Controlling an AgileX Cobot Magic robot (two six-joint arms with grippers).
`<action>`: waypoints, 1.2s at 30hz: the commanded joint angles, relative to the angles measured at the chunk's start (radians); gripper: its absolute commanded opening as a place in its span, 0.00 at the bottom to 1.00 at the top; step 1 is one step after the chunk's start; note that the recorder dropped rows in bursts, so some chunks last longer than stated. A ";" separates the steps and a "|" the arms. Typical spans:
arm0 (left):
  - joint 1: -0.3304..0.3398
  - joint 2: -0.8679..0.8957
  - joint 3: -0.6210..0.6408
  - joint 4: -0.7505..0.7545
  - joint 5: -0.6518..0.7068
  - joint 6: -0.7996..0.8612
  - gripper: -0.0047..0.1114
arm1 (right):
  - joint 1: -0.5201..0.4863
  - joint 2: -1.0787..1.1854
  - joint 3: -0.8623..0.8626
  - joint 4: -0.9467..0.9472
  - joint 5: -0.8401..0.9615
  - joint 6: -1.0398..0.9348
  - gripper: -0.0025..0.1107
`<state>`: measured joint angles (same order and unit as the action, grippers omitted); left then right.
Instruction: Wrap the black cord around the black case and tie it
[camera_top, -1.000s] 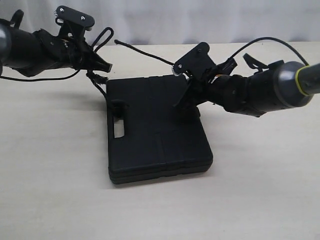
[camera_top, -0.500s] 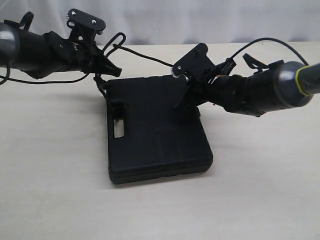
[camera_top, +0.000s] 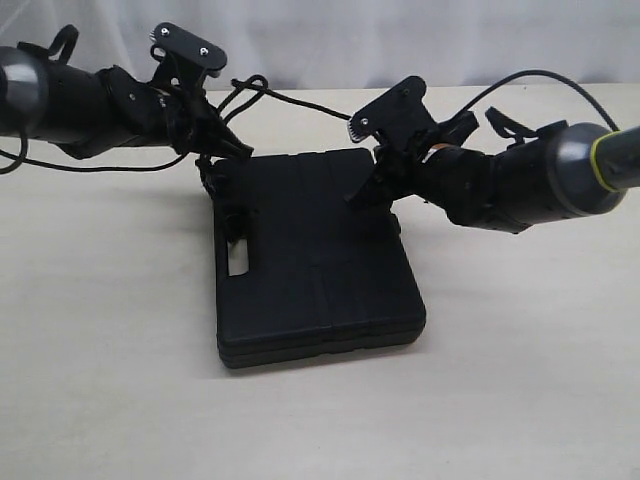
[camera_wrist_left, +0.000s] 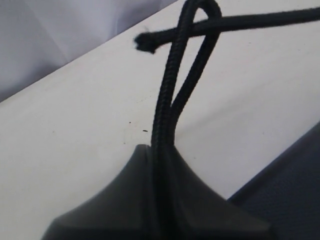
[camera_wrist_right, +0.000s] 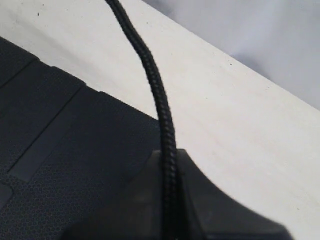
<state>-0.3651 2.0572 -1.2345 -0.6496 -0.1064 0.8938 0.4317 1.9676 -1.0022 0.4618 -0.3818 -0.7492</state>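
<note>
The robot's left gripper will release the loop of the black cord, now held at the case's far corner, on the far part of the black case's lid (camera_top: 284, 178), between the two grippers.
The black case (camera_top: 315, 265) lies flat on the pale table, its handle slot toward the left. My left gripper (camera_top: 235, 150) hovers at the case's far left corner, shut on a folded loop of the black cord (camera_wrist_left: 167, 107). That loop rises from the closed fingers (camera_wrist_left: 125, 200) and crosses a straight strand with a frayed end (camera_wrist_left: 145, 42). Over the case's far right part, my right gripper (camera_top: 362, 195) is shut on another stretch of the black cord (camera_wrist_right: 155, 85). Between the two grippers the cord (camera_top: 300, 103) runs above the table. The case's textured lid (camera_wrist_right: 55, 150) lies beneath the right fingers.
A thicker smooth black robot cable (camera_top: 540, 78) arcs over the right arm, and another (camera_top: 100, 165) hangs in the air under the left arm. A white backdrop (camera_top: 330, 40) closes the far side. The pale table (camera_top: 500, 380) extends toward the near edge.
The left gripper has moved right toward the case's far left corner, carrying its cord loop closer to the right gripper. The right gripper has shifted only slightly.
</note>
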 joint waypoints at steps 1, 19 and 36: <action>-0.038 -0.001 0.005 0.063 0.001 -0.005 0.04 | 0.001 -0.011 0.002 -0.006 -0.031 0.029 0.06; -0.194 -0.058 -0.005 0.201 0.042 -0.005 0.04 | 0.001 -0.011 0.002 -0.006 -0.034 0.029 0.06; -0.194 -0.076 -0.035 0.201 0.231 -0.003 0.34 | 0.001 -0.011 0.002 -0.006 -0.036 0.031 0.06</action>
<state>-0.5575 1.9859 -1.2441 -0.4498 0.0900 0.8938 0.4317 1.9676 -1.0022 0.4618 -0.3879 -0.7208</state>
